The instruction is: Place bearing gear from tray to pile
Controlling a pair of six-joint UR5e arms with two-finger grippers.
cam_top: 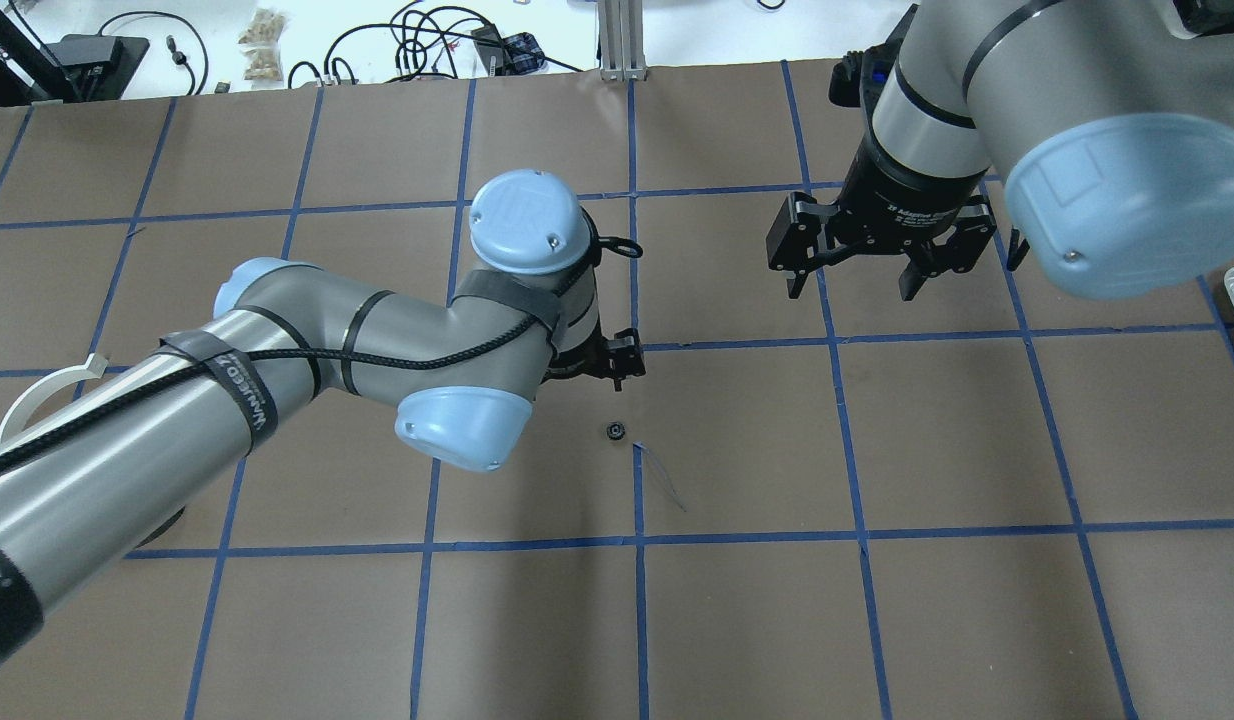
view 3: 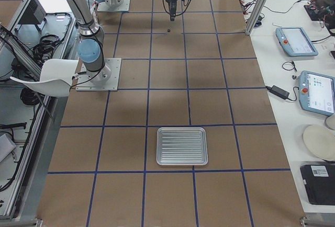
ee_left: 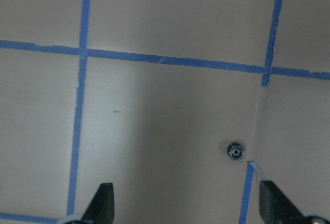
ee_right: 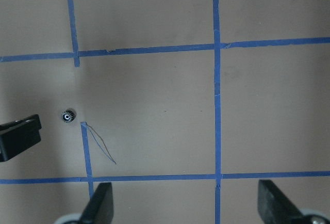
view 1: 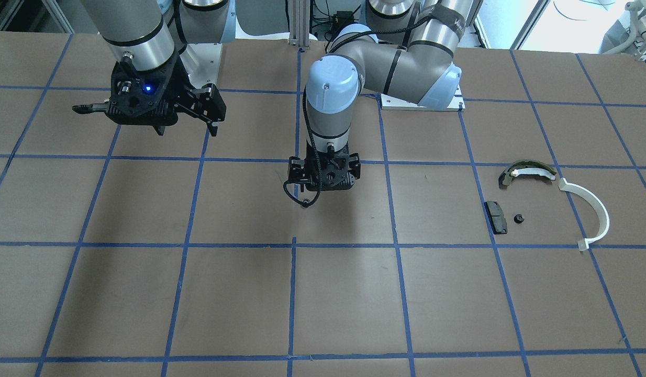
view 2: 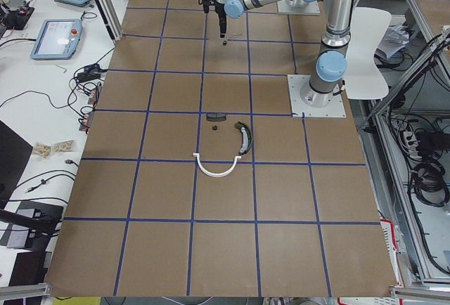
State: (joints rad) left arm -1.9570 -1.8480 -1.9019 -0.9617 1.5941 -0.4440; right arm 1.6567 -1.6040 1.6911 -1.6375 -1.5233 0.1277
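The robot's left gripper needs to close on the toothed outer edge (view 1: 305, 203) (ee_left: 236, 151) of the bearing gear, beside the loose piece of blue tape.
The bearing gear (cam_top: 613, 431), a small black toothed ring, lies on the brown table near its centre, beside a blue tape crossing. It also shows in the left wrist view (ee_left: 235, 151) and the right wrist view (ee_right: 67, 115). My left gripper (ee_left: 188, 211) is open and empty, hovering just beside and above the gear (view 1: 304, 203). My right gripper (cam_top: 855, 285) is open and empty, higher up and well apart from the gear. The pile lies far off on my left: an olive-green shoe (view 1: 527, 170), a white arc (view 1: 590, 209) and a black pad (view 1: 496, 216).
A small black round part (view 1: 518, 218) lies beside the pad. The ribbed metal tray (view 3: 182, 146) sits far off on my right and looks empty. A loose thin thread (ee_right: 100, 141) curls up next to the gear. The left arm's elbow (cam_top: 457, 420) hangs over the table.
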